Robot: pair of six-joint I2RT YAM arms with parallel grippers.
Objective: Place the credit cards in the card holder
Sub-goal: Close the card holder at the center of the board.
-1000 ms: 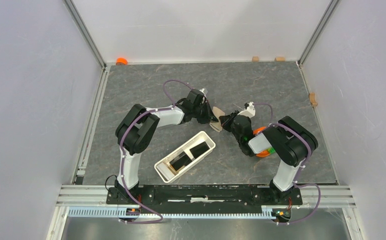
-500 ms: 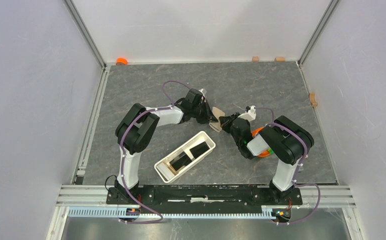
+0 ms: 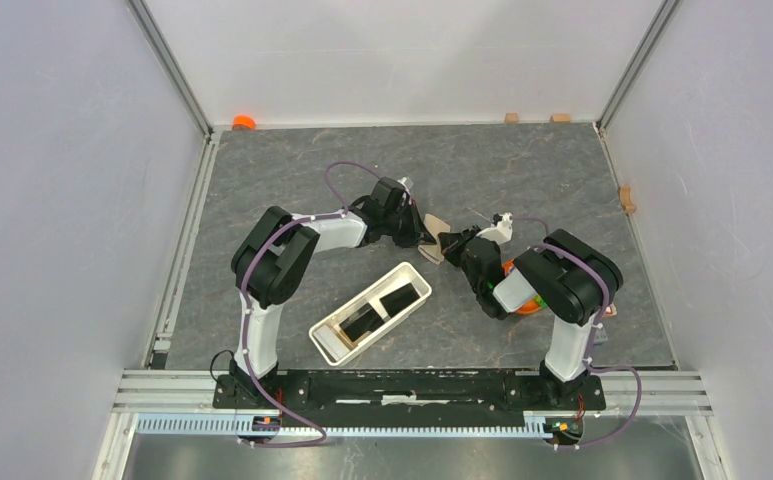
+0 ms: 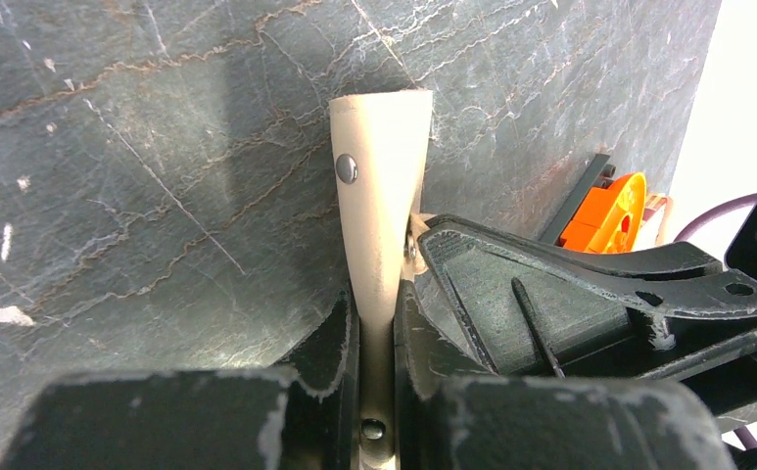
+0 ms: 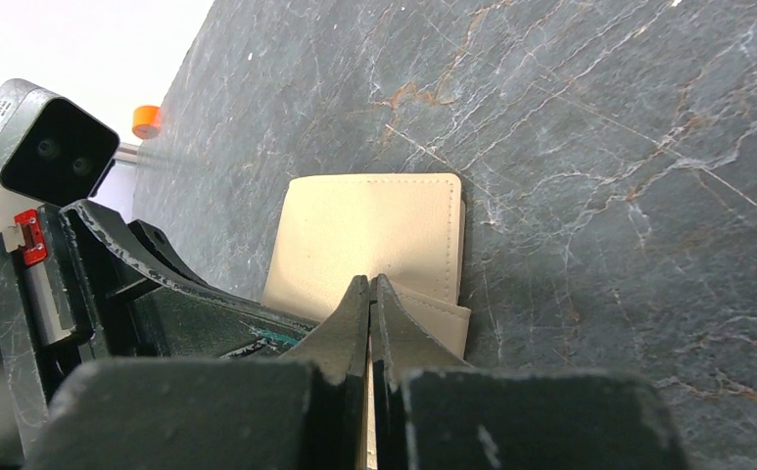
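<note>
Next, my left gripper lets go of the beige card holder on the table (image 3: 413, 241) just behind the back corner of the white tray.
Two black credit cards (image 3: 396, 297) (image 3: 362, 322) lie inside a long white tray (image 3: 417, 270) near the table's middle. A beige leather card holder (image 3: 433, 238) with a snap button sits between the two grippers, behind the tray. My left gripper (image 3: 420, 236) is shut on its edge, with the leather (image 4: 379, 186) standing up between the jaws (image 4: 376, 313). My right gripper (image 3: 449, 243) is shut on a flap of the same holder (image 5: 374, 230) from the other side (image 5: 370, 286). The right gripper's body (image 4: 570, 304) is close beside the left one.
An orange toy-brick build (image 3: 524, 285) sits under the right arm, mostly hidden, and shows in the left wrist view (image 4: 609, 211). An orange piece (image 3: 243, 122) lies at the back left corner. Small wooden blocks (image 3: 511, 117) (image 3: 626, 198) lie along the back and right edges.
The right arm has shifted a little left at the elbow, and the beige holder between the grippers has stayed in place. The tray and cards have not moved.
</note>
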